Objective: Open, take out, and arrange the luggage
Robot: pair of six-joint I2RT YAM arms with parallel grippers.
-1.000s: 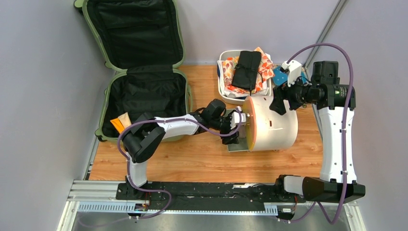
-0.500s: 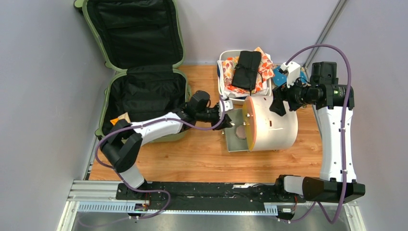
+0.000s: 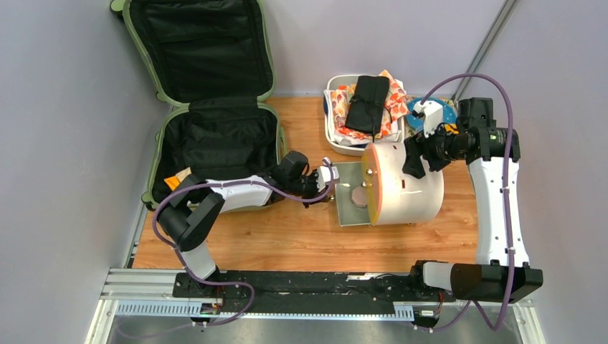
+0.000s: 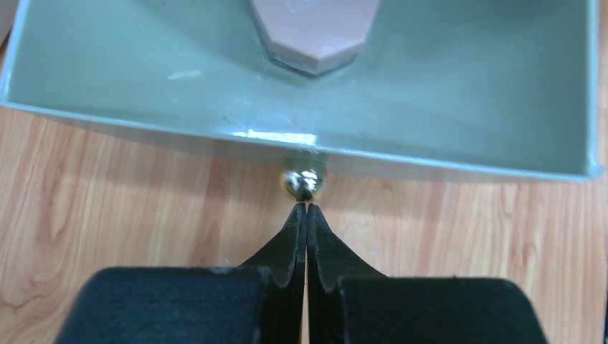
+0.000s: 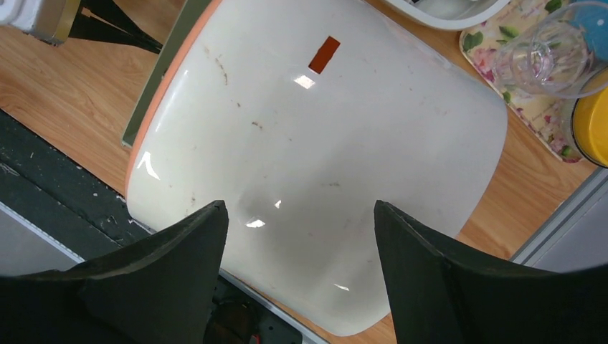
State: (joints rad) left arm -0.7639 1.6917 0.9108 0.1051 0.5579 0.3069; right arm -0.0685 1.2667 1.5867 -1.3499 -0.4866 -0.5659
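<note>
The curved top of the cream cylinder is too wide for my right gripper to pinch, so next I take hold of the cylinder's thin edge [image 3: 442, 190] opposite the green drawer.
The luggage [image 3: 201, 50], a sage-green suitcase with black lining, lies open at the back left, its lid leaning on the wall. My left gripper [image 3: 324, 177] is shut with nothing between its jaws. In the left wrist view its tips [image 4: 306, 208] sit right at a small brass knob [image 4: 303, 180] on a pale green drawer [image 4: 444, 93]. My right gripper [image 3: 416, 162] hangs open over the cream cylinder [image 3: 409, 185]; in the right wrist view it [image 5: 300, 215] spans that cylinder's side [image 5: 323, 136] without touching.
The green drawer [image 3: 345, 213] stands out from the cylinder's orange end and holds a pink hexagonal piece [image 4: 315, 29]. A white tub [image 3: 331, 127] of clothes is behind. A floral tray [image 5: 527, 107] with a clear cup is to the right. An orange item [image 3: 177, 182] lies in the suitcase corner.
My left gripper has drawn back leftward from the cylinder's orange end and gone from open to shut. The right gripper has dropped slightly lower over the cylinder.
</note>
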